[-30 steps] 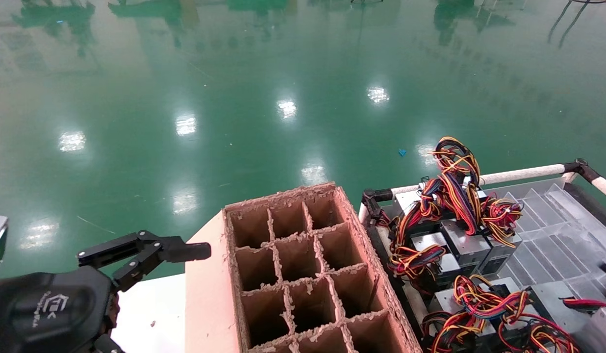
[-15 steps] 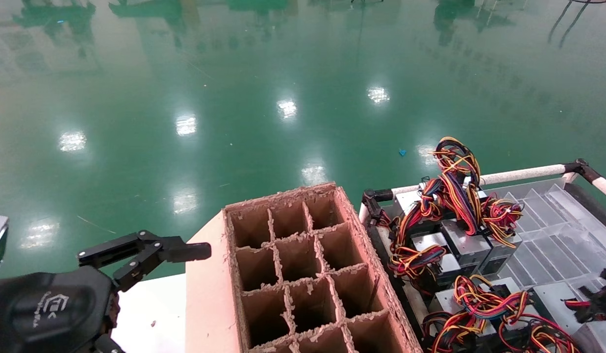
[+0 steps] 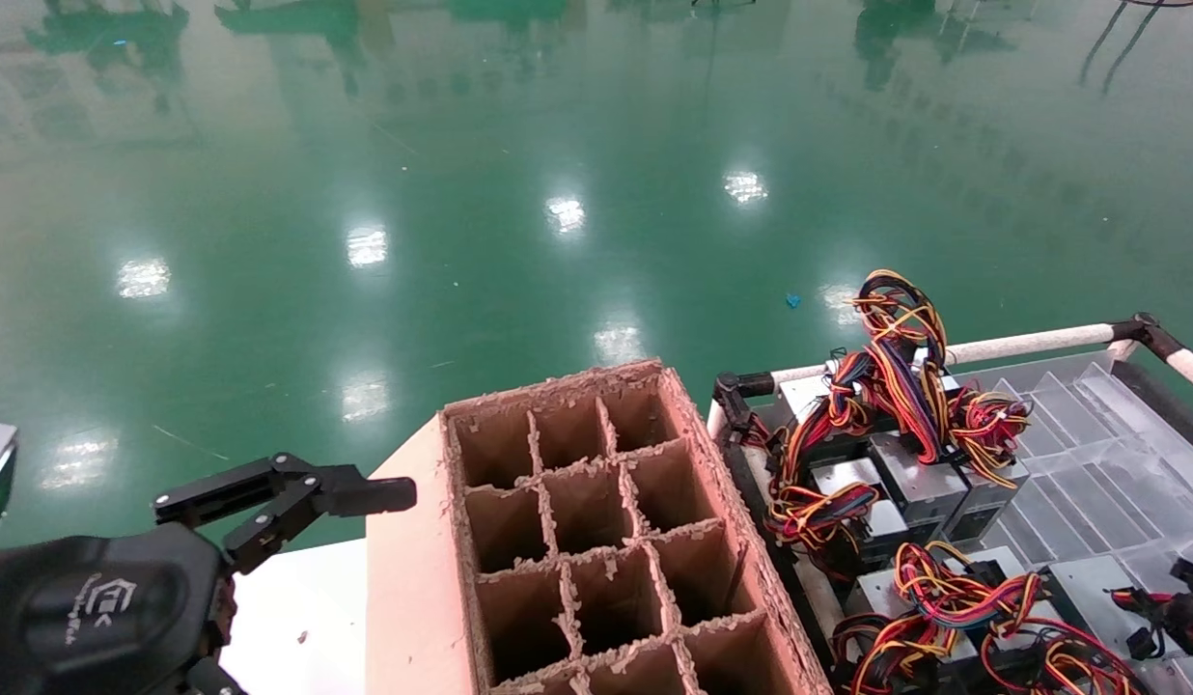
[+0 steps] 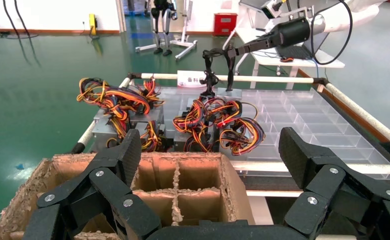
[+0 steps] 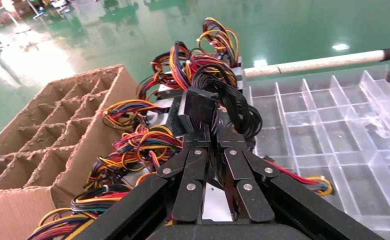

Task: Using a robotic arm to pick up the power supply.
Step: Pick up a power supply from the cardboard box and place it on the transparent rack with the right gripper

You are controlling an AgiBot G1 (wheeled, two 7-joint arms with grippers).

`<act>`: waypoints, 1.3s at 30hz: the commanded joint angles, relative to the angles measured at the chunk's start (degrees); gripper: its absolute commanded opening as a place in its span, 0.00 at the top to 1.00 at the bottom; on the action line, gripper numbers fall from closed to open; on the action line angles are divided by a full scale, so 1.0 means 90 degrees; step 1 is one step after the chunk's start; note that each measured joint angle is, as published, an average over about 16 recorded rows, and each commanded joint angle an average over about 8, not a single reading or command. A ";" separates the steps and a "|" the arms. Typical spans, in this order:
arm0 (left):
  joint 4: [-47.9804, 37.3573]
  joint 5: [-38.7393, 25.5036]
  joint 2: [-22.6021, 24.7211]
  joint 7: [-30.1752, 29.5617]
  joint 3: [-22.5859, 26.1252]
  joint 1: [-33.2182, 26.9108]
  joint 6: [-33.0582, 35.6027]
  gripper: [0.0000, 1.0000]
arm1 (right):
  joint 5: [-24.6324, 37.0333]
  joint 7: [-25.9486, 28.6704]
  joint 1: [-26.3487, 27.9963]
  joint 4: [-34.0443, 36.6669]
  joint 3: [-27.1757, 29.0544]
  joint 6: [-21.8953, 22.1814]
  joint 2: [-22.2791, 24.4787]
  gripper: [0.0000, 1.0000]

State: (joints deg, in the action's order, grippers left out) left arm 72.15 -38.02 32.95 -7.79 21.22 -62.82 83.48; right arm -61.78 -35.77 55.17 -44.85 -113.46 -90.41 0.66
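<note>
I will release the black cables with my right gripper on the clear plastic tray [image 3: 1178,543] [image 5: 272,142] next to the grey box.
In the right wrist view my right gripper [image 5: 212,135] is shut on the bunch of all-black cables [image 5: 228,95] of the power supply. A strip of its light-grey metal [image 5: 215,200] shows between the finger links. The left wrist view shows that same gripper [image 4: 229,51] far off above the cart, with the black cables [image 4: 210,75] hanging from it. In the head view the right gripper [image 3: 1185,606] is out of sight, and the dark shape at the right edge is the plugs of the black cables. My left gripper [image 3: 297,494] hangs open beside the cardboard box [image 3: 403,579], holding nothing.
The cardboard box has a grid of empty cells [image 3: 577,521]. To its right, a cart with a white pipe rail [image 3: 1021,343] carries clear plastic trays [image 3: 1089,463] and several grey boxes with red, yellow and orange wires [image 3: 896,386]. Green floor lies beyond.
At the right edge of the head view the plugs have shifted a little lower and nearer with the black cables. The left arm has not moved.
</note>
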 commanded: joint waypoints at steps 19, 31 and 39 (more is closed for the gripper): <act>0.0000 0.0001 0.0000 0.0000 0.0001 0.0000 0.0000 0.00 | -0.0782 0.0083 -0.0243 0.0363 -0.0444 -0.0052 -0.0108 1.00; 0.0000 0.0001 0.0000 0.0001 0.0001 0.0000 -0.0001 0.00 | -0.0428 0.0564 -0.0172 0.1048 -0.0316 0.0000 -0.0552 1.00; 0.0000 0.0001 -0.0001 0.0001 0.0002 0.0000 -0.0001 0.00 | -0.0116 0.0755 0.0042 0.1614 -0.0152 0.0045 -0.0969 1.00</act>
State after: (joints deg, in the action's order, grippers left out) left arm 72.15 -38.01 32.95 -7.79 21.24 -62.82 83.47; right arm -62.72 -28.87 55.58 -30.45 -114.95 -89.98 -8.05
